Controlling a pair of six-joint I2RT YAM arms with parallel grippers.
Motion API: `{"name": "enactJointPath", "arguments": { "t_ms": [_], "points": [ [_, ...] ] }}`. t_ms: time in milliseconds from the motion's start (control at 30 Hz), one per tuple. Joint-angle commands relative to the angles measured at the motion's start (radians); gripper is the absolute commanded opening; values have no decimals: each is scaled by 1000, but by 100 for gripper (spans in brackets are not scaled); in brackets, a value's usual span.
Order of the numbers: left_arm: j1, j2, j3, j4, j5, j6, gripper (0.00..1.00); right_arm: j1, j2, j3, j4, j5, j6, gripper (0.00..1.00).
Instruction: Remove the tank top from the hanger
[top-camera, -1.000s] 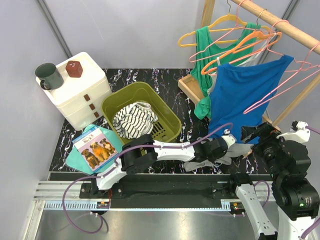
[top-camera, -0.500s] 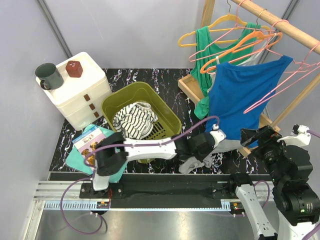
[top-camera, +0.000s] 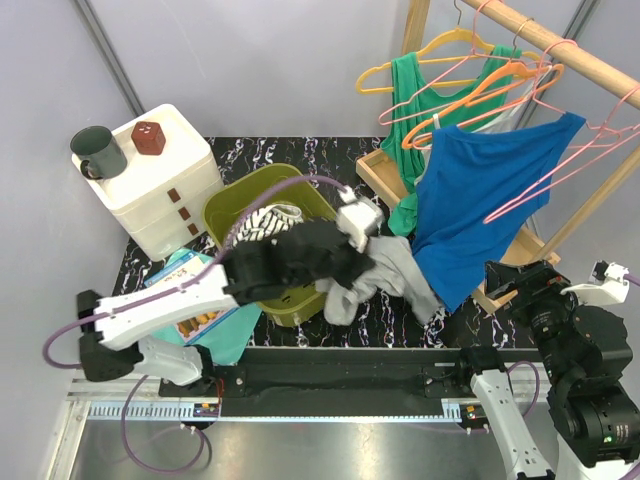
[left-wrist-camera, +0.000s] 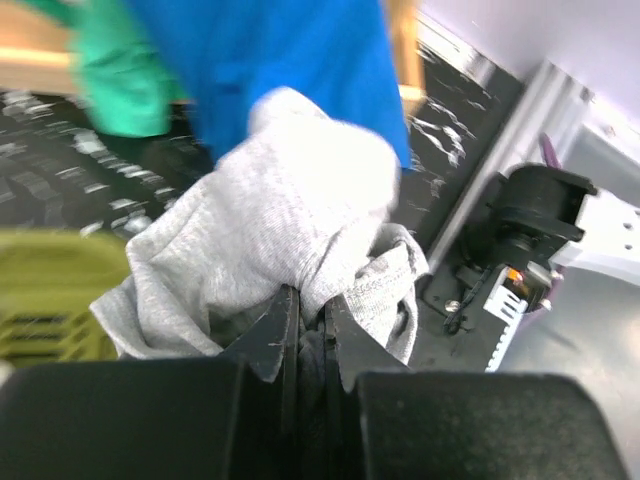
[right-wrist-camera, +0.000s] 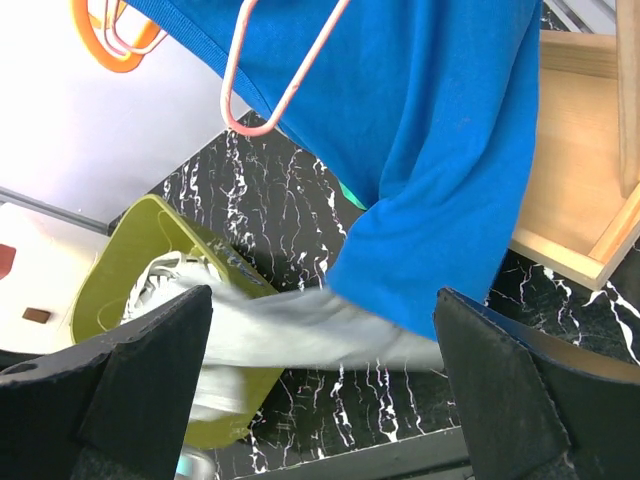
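The grey tank top, held above the table by the basket's corner, will be let go by my left gripper inside the green basket, on top of the striped cloth (top-camera: 291, 243).
My left gripper (top-camera: 345, 262) is shut on a bunched grey tank top (top-camera: 385, 270), held above the table by the near right corner of the green basket. The wrist view shows its jaws (left-wrist-camera: 311, 295) pinching a fold of the grey knit (left-wrist-camera: 270, 220). The cloth trails right, to under the hem of a blue top (top-camera: 490, 200) that hangs on a pink hanger (top-camera: 560, 170). No hanger shows inside the grey top. My right gripper (top-camera: 510, 282) stands open and empty at the right, below the blue top (right-wrist-camera: 430, 150); past its fingers (right-wrist-camera: 322, 293) the grey top (right-wrist-camera: 270, 330) shows far below.
The green basket (top-camera: 335, 222) holds a striped cloth (top-camera: 262, 225). On the wooden rail (top-camera: 540, 40) hang a green top (top-camera: 410, 120) and an orange hanger (top-camera: 480, 95). A white drawer box (top-camera: 165, 180) with a mug (top-camera: 97, 150) stands at the back left.
My left arm has swung up and to the left from the table's front toward the basket, dragging the grey tank top along. The right gripper has stayed put and open.
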Motion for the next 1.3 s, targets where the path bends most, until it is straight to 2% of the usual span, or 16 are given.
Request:
{"name": "enactJointPath", "arguments": {
  "t_ms": [0, 267, 567, 667, 767, 933, 1100, 1267],
  "points": [
    [108, -181, 7, -72, -26, -29, 0, -2, -6, -9, 56, -36, 12, 100],
    [321, -347, 123, -226, -79, 28, 0, -2, -20, -57, 79, -89, 18, 100],
    [482, -302, 358, -323, -117, 123, 0, -2, -30, -74, 86, -109, 16, 100],
    [519, -301, 369, -328, -168, 145, 0, -2, -27, -77, 86, -110, 15, 100],
    [569, -278, 352, -325, -184, 159, 0, -2, -24, -83, 92, -116, 13, 99],
    [675, -220, 266, -296, -87, 122, 0, -4, -18, -86, 101, -138, 16, 100],
    [698, -174, 29, -159, 88, 64, 0, -2, -14, -62, 101, -141, 15, 100],
    [718, -13, -56, -99, 97, 8, 0, -2, -11, -29, 98, -187, 23, 100]
  ]
}}
